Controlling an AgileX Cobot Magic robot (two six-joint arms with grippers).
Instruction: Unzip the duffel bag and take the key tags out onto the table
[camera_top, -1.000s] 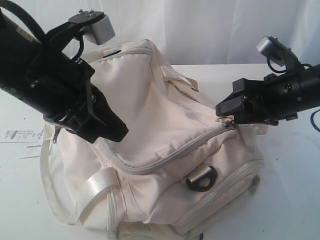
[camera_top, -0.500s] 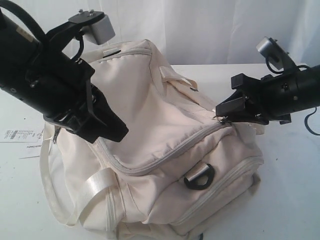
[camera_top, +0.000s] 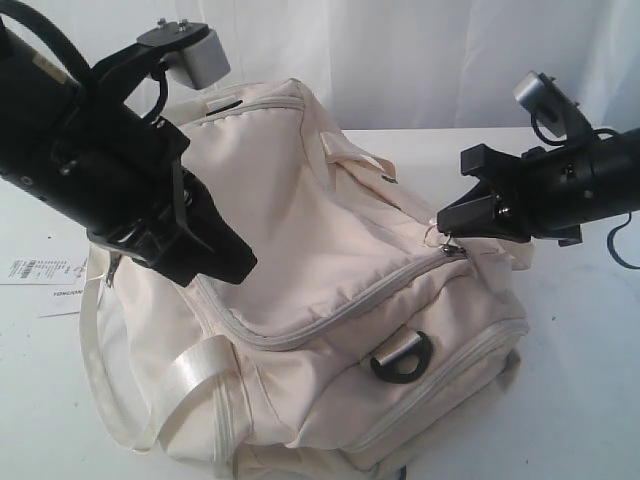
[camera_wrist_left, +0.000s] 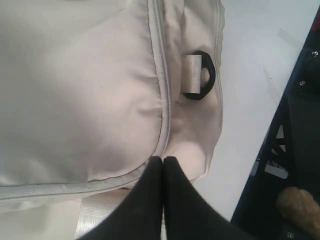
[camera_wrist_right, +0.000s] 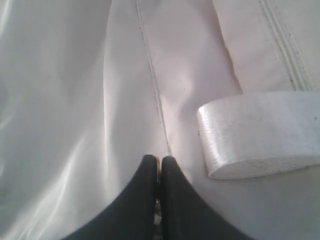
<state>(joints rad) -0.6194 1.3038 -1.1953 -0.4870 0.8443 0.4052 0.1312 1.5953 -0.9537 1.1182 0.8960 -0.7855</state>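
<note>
Next, I release the zipper pull with my right gripper on the bag's front panel (camera_top: 261, 394) beside the hanging webbing strap.
The cream duffel bag (camera_top: 320, 220) lies on the white table (camera_top: 580, 380) with its top zipper (camera_top: 340, 310) closed. My left gripper (camera_top: 245, 270) is shut, its tips (camera_wrist_left: 163, 159) hovering above the bag near the zipper's left corner, and nothing shows between them. At the zipper's right end my right gripper (camera_top: 443, 228) is shut on the zipper pull (camera_top: 436, 236). A glint of metal shows between its tips (camera_wrist_right: 160, 159). The key tags are hidden.
A black D-ring (camera_top: 402, 357) sits on the bag's front panel (camera_wrist_left: 200, 75). Glossy webbing straps hang at the front left (camera_top: 190, 370) and lie beside the right gripper (camera_wrist_right: 260, 132). A white barcode label (camera_top: 40, 270) lies on the table at the left.
My right gripper has closed on the zipper pull. The left arm has stayed put.
</note>
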